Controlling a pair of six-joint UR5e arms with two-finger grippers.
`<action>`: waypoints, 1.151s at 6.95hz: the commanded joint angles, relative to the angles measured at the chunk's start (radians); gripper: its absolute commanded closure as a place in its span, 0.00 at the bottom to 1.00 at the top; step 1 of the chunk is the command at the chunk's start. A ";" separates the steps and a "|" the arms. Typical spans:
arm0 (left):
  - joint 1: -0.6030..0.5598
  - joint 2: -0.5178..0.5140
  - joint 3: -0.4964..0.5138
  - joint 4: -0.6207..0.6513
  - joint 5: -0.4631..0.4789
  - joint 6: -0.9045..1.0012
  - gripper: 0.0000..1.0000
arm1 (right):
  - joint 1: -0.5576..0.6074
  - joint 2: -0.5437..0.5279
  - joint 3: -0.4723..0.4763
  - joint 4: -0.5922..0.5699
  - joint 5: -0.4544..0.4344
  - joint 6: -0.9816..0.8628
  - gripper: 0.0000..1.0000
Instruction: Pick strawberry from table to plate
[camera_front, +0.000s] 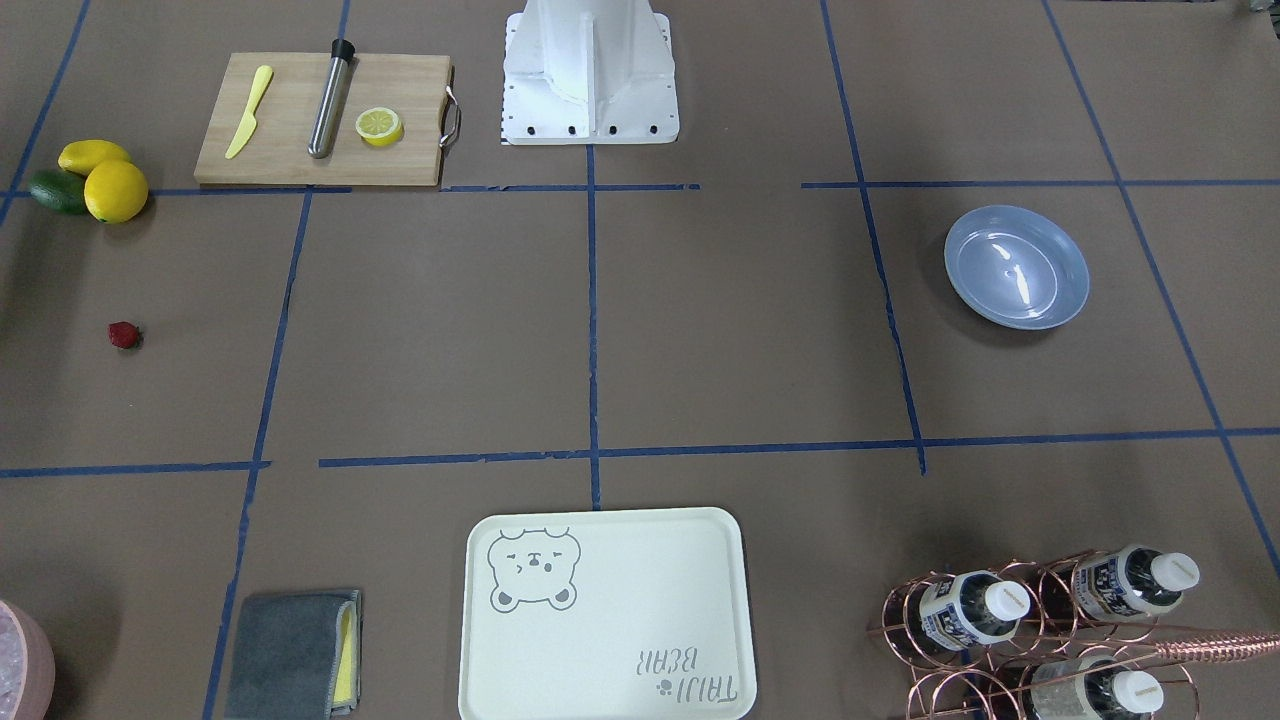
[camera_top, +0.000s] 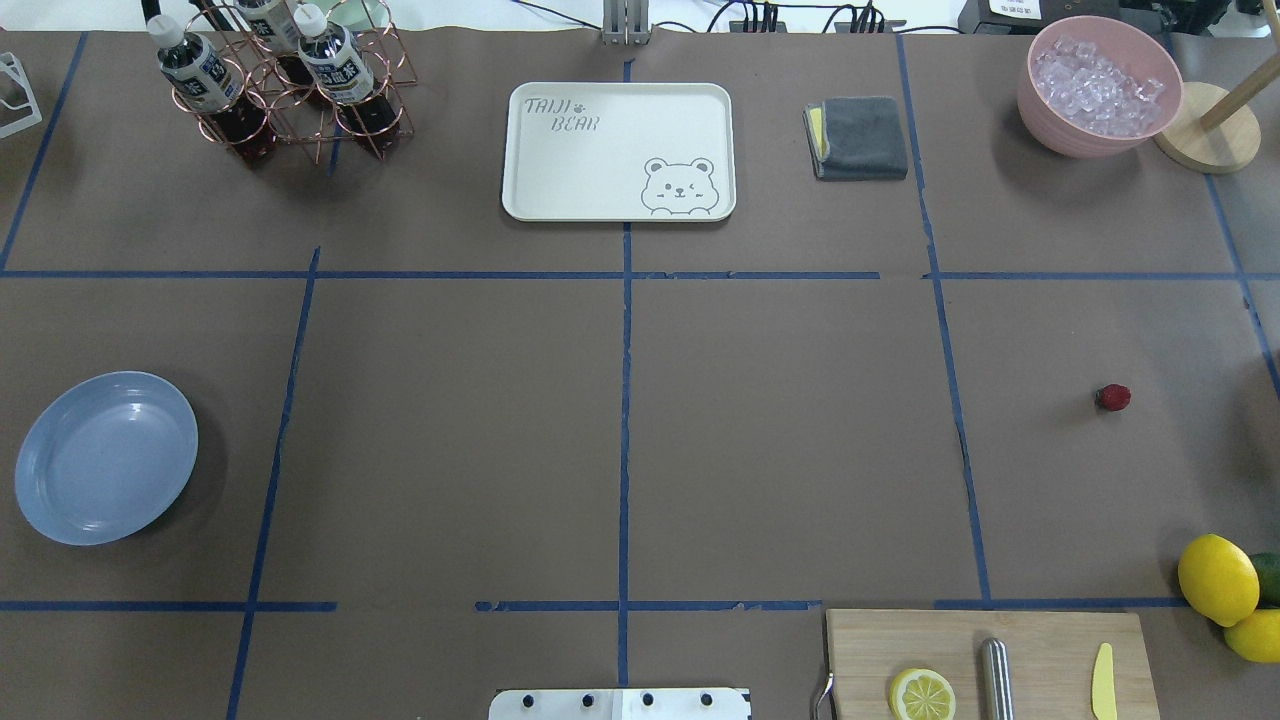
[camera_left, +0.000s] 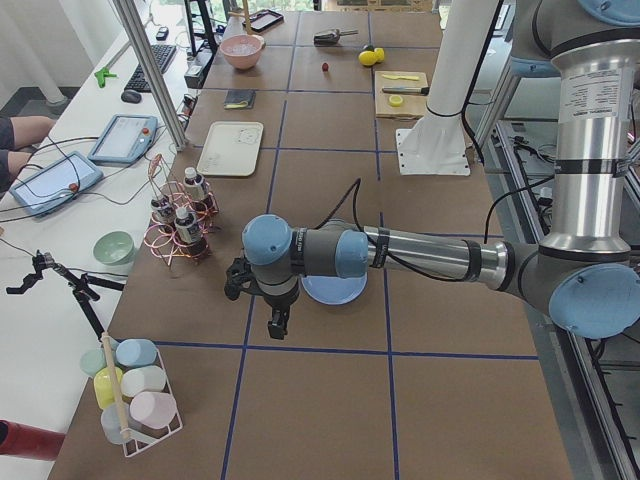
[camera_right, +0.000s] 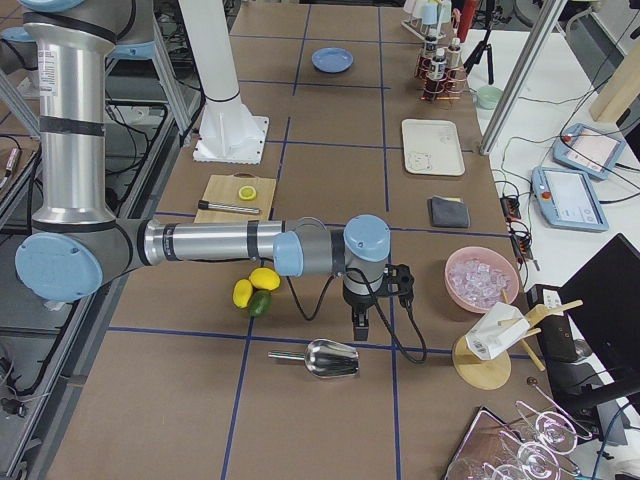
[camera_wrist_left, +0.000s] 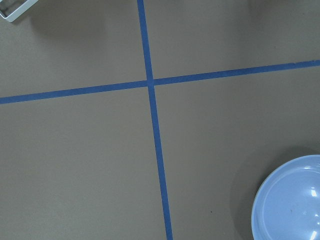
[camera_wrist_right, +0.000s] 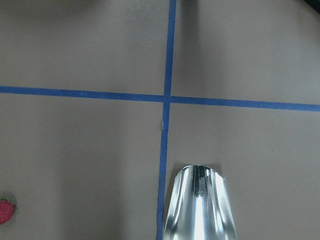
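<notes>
The light blue plate should come nearer. So my left gripper needs to close on the light blue plate's rim (camera_front: 1082, 294) (camera_wrist_left: 253, 220), on the side farthest from the strawberry.
The strawberry (camera_top: 1112, 397) lies alone on the brown table (camera_top: 450, 420) at the right side, also visible in the front view (camera_front: 124, 335) and at the lower left edge of the right wrist view (camera_wrist_right: 5, 211). The light blue plate (camera_top: 105, 457) sits empty at the far left, in the lower right corner of the left wrist view (camera_wrist_left: 290, 200). My left gripper (camera_left: 276, 322) hangs over the table just past the plate (camera_left: 335, 292). My right gripper (camera_right: 359, 324) hangs near a metal scoop (camera_right: 330, 358). I cannot tell whether either is open or shut.
Lemons (camera_top: 1217, 578) and a cutting board (camera_top: 985, 660) with a lemon half, a metal rod and a yellow knife lie at the near right. At the far side stand a cream bear tray (camera_top: 618, 150), a bottle rack (camera_top: 280, 90), a grey cloth (camera_top: 858, 137) and a pink ice bowl (camera_top: 1098, 85).
</notes>
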 joint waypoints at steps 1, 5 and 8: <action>0.000 0.000 -0.012 -0.001 0.000 0.002 0.00 | 0.000 0.000 0.000 0.000 -0.001 0.000 0.00; 0.002 -0.003 -0.023 -0.055 0.011 0.003 0.00 | -0.006 0.001 0.006 0.202 0.062 0.003 0.00; 0.006 -0.012 0.033 -0.462 0.009 -0.006 0.00 | -0.070 0.006 0.012 0.316 0.108 0.017 0.00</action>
